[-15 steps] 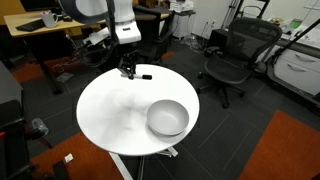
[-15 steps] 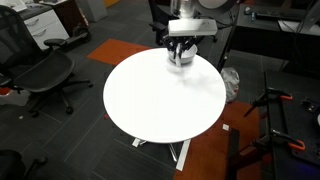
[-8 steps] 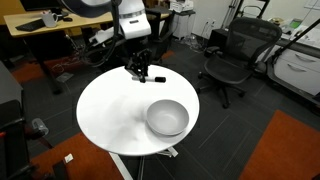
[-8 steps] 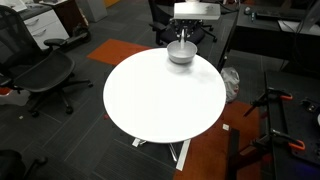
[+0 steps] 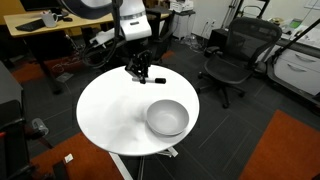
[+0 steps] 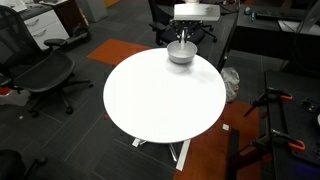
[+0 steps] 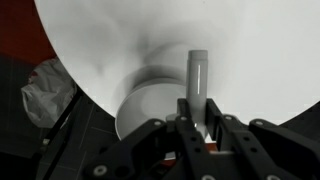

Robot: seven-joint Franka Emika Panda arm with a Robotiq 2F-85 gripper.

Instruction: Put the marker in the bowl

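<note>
Next, my gripper lets go of the marker above the bowl [image 5: 165, 118] [image 7: 158, 107], so that it drops in and comes to lie with its end towards the side of the bowl that faces the middle of the table.
The bowl [image 5: 167, 117] is round, deep and light grey-white, and stands on the near right part of the round white table [image 5: 110, 110]. My gripper [image 5: 139, 70] hangs well above the table, close to the bowl. It is shut on the marker [image 5: 148, 78], which sticks out from the fingers. In the wrist view the marker [image 7: 197, 78] stands between the two dark fingers [image 7: 198, 118], with the bowl [image 7: 148, 104] beyond it to the left. In an exterior view the gripper [image 6: 181, 52] is above the table, close to the bowl.
Black office chairs [image 5: 232, 55] stand around the table, one also in an exterior view [image 6: 45, 75]. Desks [image 5: 40, 30] with clutter are behind the arm. A crumpled plastic bag [image 7: 48, 92] lies on the floor beside the table. An orange carpet patch [image 5: 290, 150] lies to one side.
Over the last second my gripper has risen higher above the table with the marker in it and tilted. In the last half second nothing has moved.
</note>
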